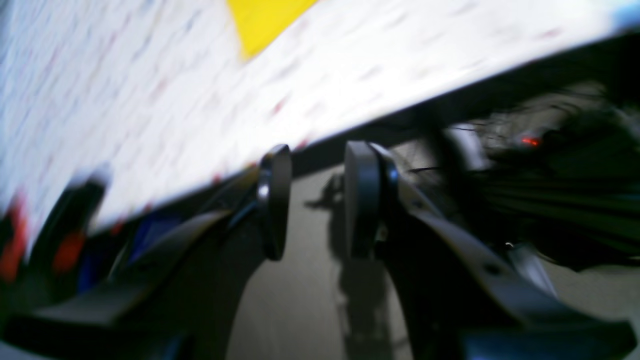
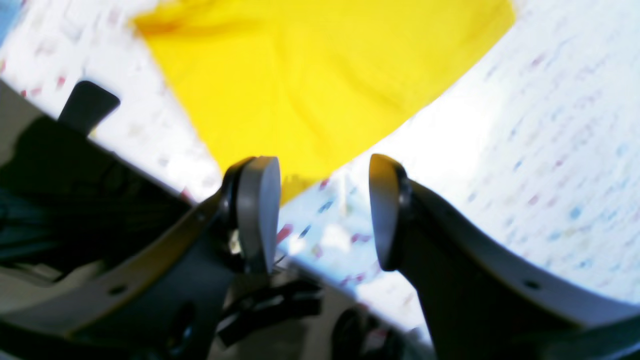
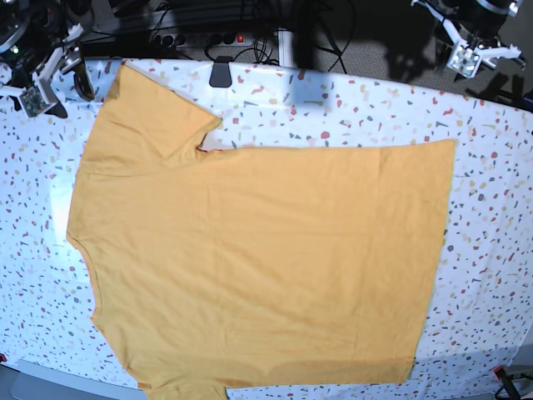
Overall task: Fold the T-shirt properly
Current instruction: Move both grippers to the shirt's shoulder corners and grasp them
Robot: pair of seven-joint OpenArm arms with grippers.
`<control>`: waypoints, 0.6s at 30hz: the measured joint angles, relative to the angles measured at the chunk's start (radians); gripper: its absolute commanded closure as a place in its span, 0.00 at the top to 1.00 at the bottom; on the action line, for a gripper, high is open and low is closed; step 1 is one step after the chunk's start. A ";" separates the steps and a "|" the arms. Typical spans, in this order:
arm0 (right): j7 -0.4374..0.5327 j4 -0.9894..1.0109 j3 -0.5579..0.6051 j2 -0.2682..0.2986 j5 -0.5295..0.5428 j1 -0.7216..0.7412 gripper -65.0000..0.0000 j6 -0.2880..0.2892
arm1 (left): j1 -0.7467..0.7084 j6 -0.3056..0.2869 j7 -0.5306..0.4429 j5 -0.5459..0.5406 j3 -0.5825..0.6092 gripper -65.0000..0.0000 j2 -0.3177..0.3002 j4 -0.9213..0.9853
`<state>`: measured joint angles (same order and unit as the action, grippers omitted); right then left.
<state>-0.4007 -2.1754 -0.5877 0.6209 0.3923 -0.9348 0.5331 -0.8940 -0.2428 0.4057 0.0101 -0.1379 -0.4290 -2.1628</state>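
Note:
The mustard-yellow T-shirt is next for my right gripper, which should go to the near sleeve's outer corner [image 3: 123,78] [image 2: 295,171], farther from the black clip, and close there.
The mustard-yellow T-shirt [image 3: 266,250] lies spread flat over most of the table, with one sleeve [image 3: 154,112] pointing to the far left corner and the hem on the right. My right gripper [image 3: 37,100] hovers off the far left corner, beside that sleeve. In the right wrist view it [image 2: 322,170] stands open and empty, with the T-shirt [image 2: 320,80] just ahead. My left gripper [image 3: 466,58] hangs beyond the far right edge, clear of the cloth. It [image 1: 318,165] is open over the floor with nothing between its fingers; a corner of the T-shirt [image 1: 265,22] shows far off.
The table [image 3: 500,208] has a white speckled top. A small black clip [image 3: 221,73] sits on its far edge. Behind that edge lie cables and a power strip [image 3: 225,37]. A red-tipped object [image 3: 504,377] sits at the near right corner.

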 measured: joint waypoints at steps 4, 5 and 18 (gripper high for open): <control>0.002 0.000 0.023 0.060 -0.118 0.056 0.45 0.063 | 0.109 -0.072 -0.090 0.006 0.000 0.29 0.000 0.000; 0.000 0.000 0.029 0.077 -0.142 0.063 0.45 0.063 | 0.126 -0.072 -0.141 0.008 -0.001 0.29 0.000 0.000; 0.145 0.000 0.040 0.120 -0.186 0.060 0.64 0.080 | 0.268 -0.135 -0.240 0.151 0.002 0.47 -0.135 0.091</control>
<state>-0.2558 -2.1750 -0.5480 0.7410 0.2066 -0.8753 0.6136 -0.6262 -0.3775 0.1658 0.1616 -0.1356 -0.5640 -2.0716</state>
